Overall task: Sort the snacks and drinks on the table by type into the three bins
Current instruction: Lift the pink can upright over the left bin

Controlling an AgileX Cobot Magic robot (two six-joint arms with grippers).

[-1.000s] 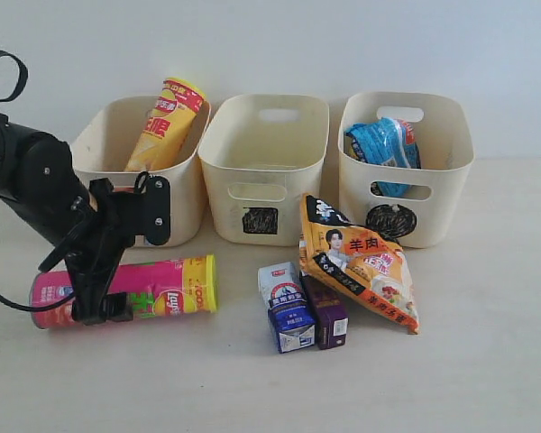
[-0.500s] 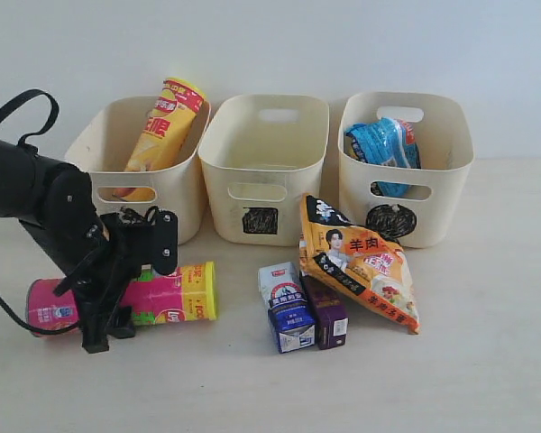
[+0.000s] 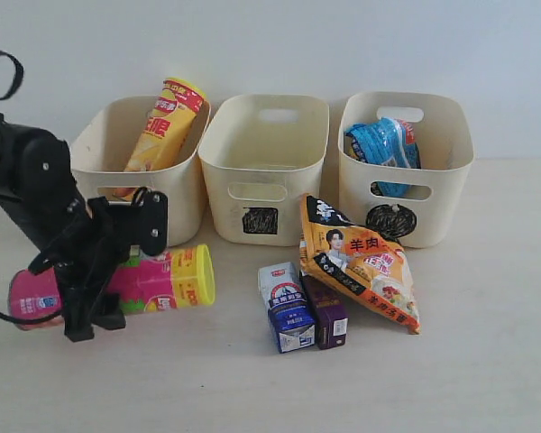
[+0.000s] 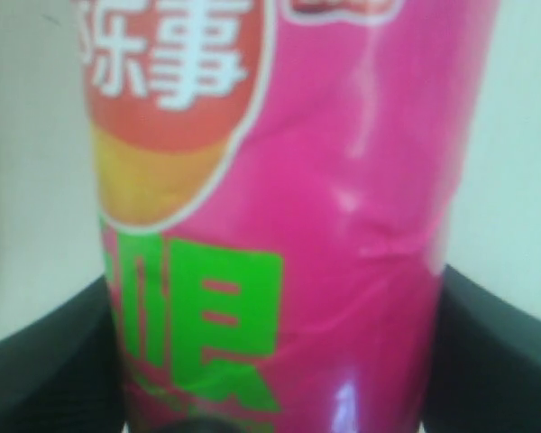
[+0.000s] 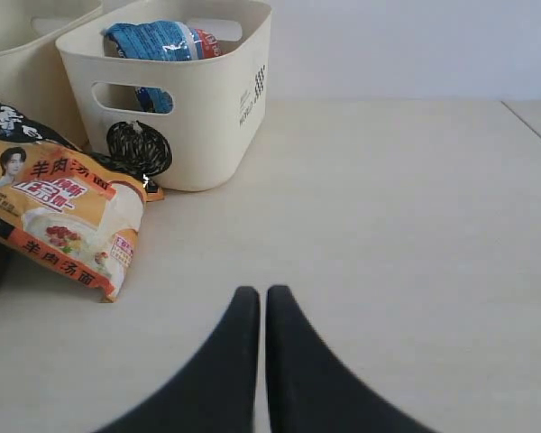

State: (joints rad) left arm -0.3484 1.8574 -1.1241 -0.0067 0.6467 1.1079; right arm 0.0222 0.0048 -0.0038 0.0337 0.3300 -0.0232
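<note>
Next, my left gripper releases the pink-yellow canister inside the bin, leaning against the front of the yellow-red canister [image 3: 161, 143].
My left gripper [image 3: 84, 311] is shut on the pink-yellow canister [image 3: 167, 279], which lies nearly level just above the table [image 3: 207, 379] in front of the left bin [image 3: 182, 185]. In the left wrist view the canister [image 4: 288, 225] fills the frame between the black fingers [image 4: 500, 356]. The yellow-red canister [image 3: 167, 122] leans in the left bin. The blue bag [image 3: 383, 149] is in the right bin [image 3: 442, 194]. The middle bin [image 3: 263, 162] shows nothing inside. The orange-black bag [image 3: 361, 262], white-and-blue carton [image 3: 287, 307] and purple carton [image 3: 325, 314] lie in front. My right gripper [image 5: 263, 293] is shut, holding nothing.
In the right wrist view the right bin [image 5: 216, 108] and the orange-black bag [image 5: 63, 207] lie ahead of the gripper, with bare table [image 5: 406, 225] beside them. A pale wall stands behind the bins. The left bin's mark is hidden by my left arm.
My left arm dipped onto the pink-yellow canister, then rose and shifted left with it. The canister's yellow end now sits a little higher. Nothing else moved.
</note>
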